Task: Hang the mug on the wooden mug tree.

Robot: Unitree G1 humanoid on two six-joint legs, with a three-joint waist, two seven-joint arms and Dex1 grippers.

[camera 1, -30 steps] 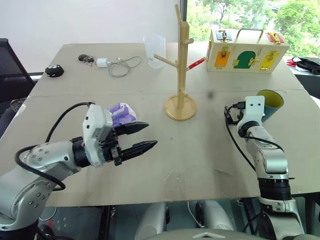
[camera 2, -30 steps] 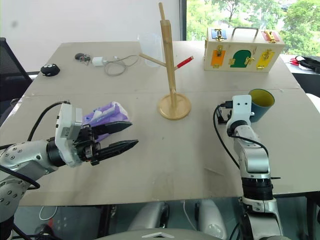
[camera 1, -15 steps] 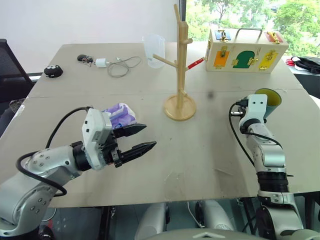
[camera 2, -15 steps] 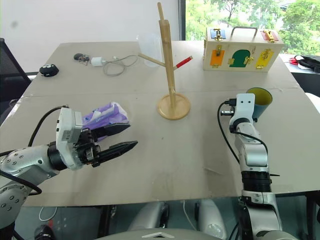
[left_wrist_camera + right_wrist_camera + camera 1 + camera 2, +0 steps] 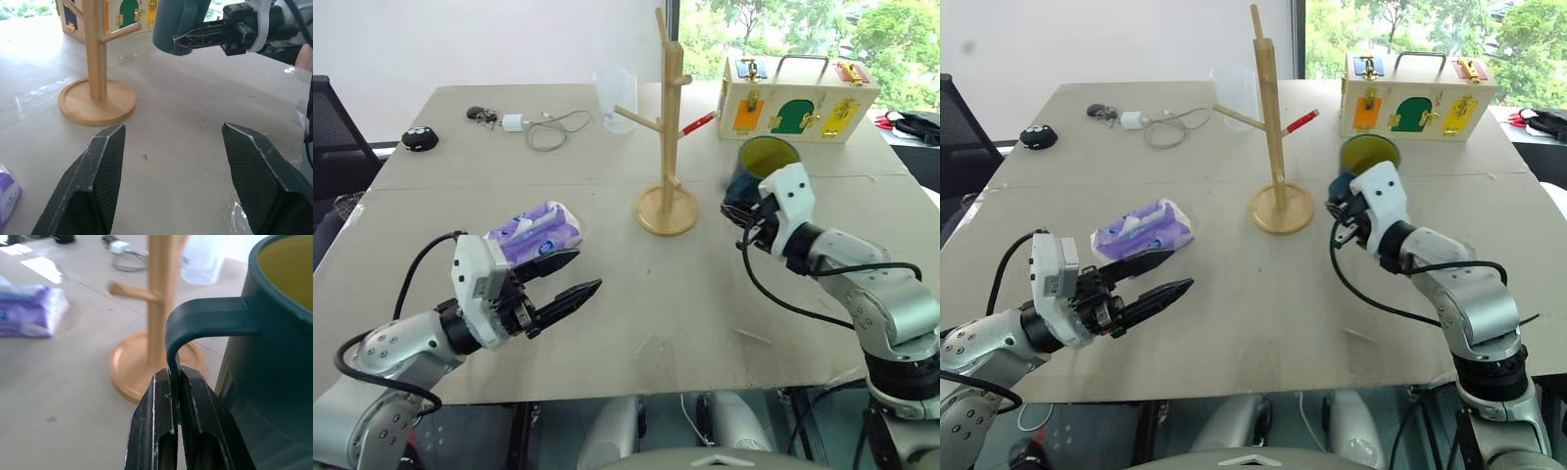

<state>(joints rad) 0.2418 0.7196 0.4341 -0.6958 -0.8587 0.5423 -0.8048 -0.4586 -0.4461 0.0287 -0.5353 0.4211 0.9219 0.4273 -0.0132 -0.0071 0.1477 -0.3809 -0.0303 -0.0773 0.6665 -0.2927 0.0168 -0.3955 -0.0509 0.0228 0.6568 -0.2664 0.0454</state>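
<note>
The robot's right gripper needs to keep hold of the teal mug, which hangs above the table now, until its handle is hooked over the red peg of the wooden mug tree [image 5: 706, 118].
The teal mug [image 5: 759, 160] with a yellow inside hangs above the table, just right of the wooden mug tree [image 5: 669, 117]. My right gripper [image 5: 175, 378] is shut on the mug's loop handle [image 5: 205, 318], its fingers pinching the lower end of the loop. The mug's mouth tilts up and towards me. The tree stands upright on its round base [image 5: 666, 211], with one peg [image 5: 134, 291] pointing my way. My left gripper [image 5: 584, 273] hovers open and empty over the near left of the table, pointing towards the tree base [image 5: 97, 100].
A purple tissue pack [image 5: 534, 233] lies just beyond the left gripper. A clear measuring cup [image 5: 615, 97] stands behind the tree, a wooden latch box [image 5: 798, 98] at the back right, a red-wrapped peg of the tree [image 5: 698, 123] between them. A charger cable [image 5: 546, 127] and a black object [image 5: 419, 138] lie far left.
My right gripper shut on the mug's handle, lifted it off the table and swung it left towards the tree. The left gripper eased back, uncovering the tissue pack.
</note>
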